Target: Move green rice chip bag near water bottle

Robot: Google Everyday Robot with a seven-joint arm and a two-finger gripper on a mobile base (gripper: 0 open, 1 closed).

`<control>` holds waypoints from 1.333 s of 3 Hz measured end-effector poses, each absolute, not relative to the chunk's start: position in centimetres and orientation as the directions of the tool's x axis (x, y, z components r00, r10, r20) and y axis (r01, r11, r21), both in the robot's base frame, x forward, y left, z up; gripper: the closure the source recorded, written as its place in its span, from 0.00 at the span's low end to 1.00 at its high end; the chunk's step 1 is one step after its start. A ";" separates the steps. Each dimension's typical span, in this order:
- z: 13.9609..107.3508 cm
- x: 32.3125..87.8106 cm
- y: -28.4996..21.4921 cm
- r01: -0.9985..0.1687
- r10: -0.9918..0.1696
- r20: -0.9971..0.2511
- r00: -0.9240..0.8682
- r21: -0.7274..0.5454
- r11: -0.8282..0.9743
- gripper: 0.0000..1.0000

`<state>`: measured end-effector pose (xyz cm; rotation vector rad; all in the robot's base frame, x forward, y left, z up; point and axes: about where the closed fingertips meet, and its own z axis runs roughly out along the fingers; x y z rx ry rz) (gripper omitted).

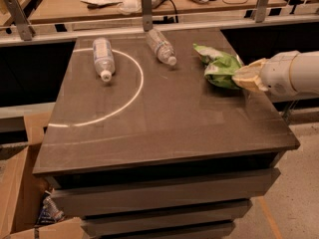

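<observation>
I should let go of the green rice chip bag with my gripper, close beside the water bottle near the table's back edge [196,46].
The green rice chip bag [218,65] is a crumpled lime-green bag at the right side of the dark table [164,128]. My gripper [245,78] comes in from the right on a white arm. Its cream fingers [249,73] are closed on the bag's right end. The water bottle [161,46], clear and greyish with a white cap, lies on its side at the back middle of the table. It is a short gap to the left of the bag and not touching it.
A paler whitish bottle [103,57] lies at the back left inside a white arc [130,96] marked on the table. A metal rail [145,6] and a cluttered desk stand behind. A cardboard box [17,183] sits on the floor at lower left.
</observation>
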<state>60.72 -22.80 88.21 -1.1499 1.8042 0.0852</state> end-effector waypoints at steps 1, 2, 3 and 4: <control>90.3 63.9 -22.3 -0.703 -0.666 -0.745 -0.044 -0.450 0.551 1.00; 91.4 66.5 -21.4 -0.693 -0.666 -0.746 -0.005 -0.478 0.540 1.00; 92.0 69.6 -19.9 -0.693 -0.671 -0.741 0.032 -0.500 0.519 1.00; 91.9 71.5 -19.1 -0.697 -0.673 -0.738 0.055 -0.511 0.503 1.00</control>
